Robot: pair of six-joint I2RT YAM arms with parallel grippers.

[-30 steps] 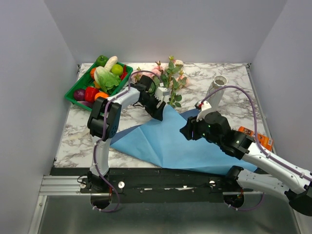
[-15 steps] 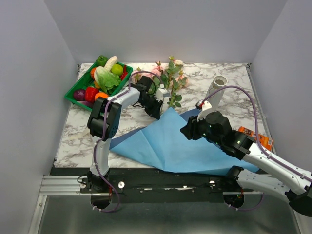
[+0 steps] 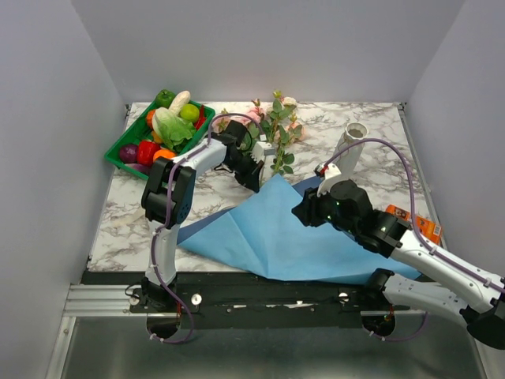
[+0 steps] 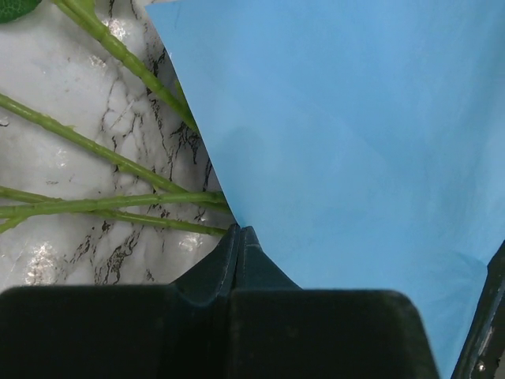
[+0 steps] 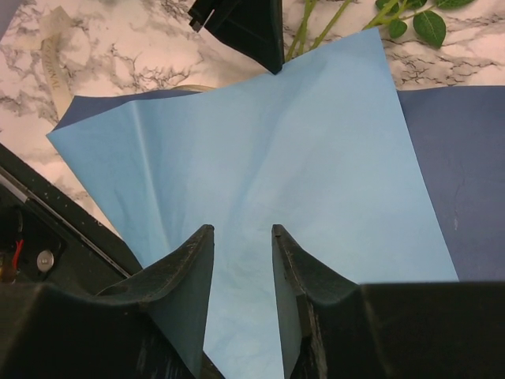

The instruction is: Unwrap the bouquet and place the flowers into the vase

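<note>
Light blue paper covers the flowers' lower stems; my left gripper will first fold the paper's far edge (image 3: 269,181) back toward my base.
The bouquet lies only partly unwrapped. Its flowers (image 3: 272,126), pink and cream roses with green leaves, rest on the marble at the back, and their thin green stems (image 4: 102,204) run under the edge of the light blue paper (image 3: 276,233). My left gripper (image 3: 256,180) is shut on the far left edge of that paper (image 4: 355,134), right beside the stems. My right gripper (image 5: 241,230) hovers open over the middle of the sheet (image 5: 300,158), with nothing between its fingers. The pale vase (image 3: 351,146) stands at the back right, behind my right arm.
A green tray (image 3: 113,158) of vegetables and fruit sits at the back left. An orange packet (image 3: 418,221) lies near the right edge. A darker blue sheet (image 5: 458,174) lies under the light one. A beige ribbon (image 5: 57,49) lies on the marble.
My left gripper has closed from wide open onto the paper's edge, short of the far corner. My right gripper's jaws have narrowed a little and it has stayed in place over the sheet.
</note>
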